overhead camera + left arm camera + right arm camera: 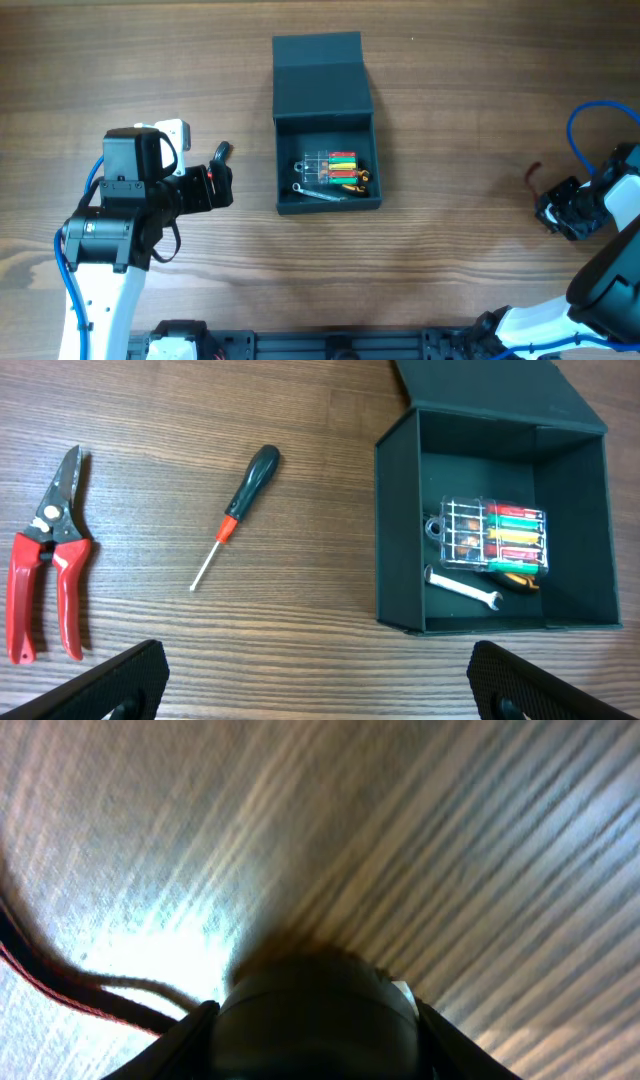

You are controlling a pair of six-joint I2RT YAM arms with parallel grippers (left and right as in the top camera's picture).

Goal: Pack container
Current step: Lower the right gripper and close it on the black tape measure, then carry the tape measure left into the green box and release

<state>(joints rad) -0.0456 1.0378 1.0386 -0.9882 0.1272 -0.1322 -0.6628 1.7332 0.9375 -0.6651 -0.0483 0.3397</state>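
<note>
The robot's right gripper should set the dark round object down in the container, on the lid side of the clear case (354, 140).
The dark teal-grey container (290, 125) stands open at mid-table with its flap lid folded back. It also shows in the left wrist view (395, 520). Inside lie a clear case of coloured bits (495, 535), a small wrench (462, 586) and an orange-black tool (520, 581). A black-handled screwdriver (240, 500) and red-handled pruning shears (45, 575) lie on the wood left of the container. My left gripper (320, 695) is open and empty above the table, short of them. My right gripper (560, 212) is far right, shut on a dark round object (315, 1015).
A thin red-and-black cord (70, 985) trails from the dark round object across the wood; it also shows in the overhead view (533, 172). In the overhead view the left arm (130, 200) covers most of the pruning shears and screwdriver.
</note>
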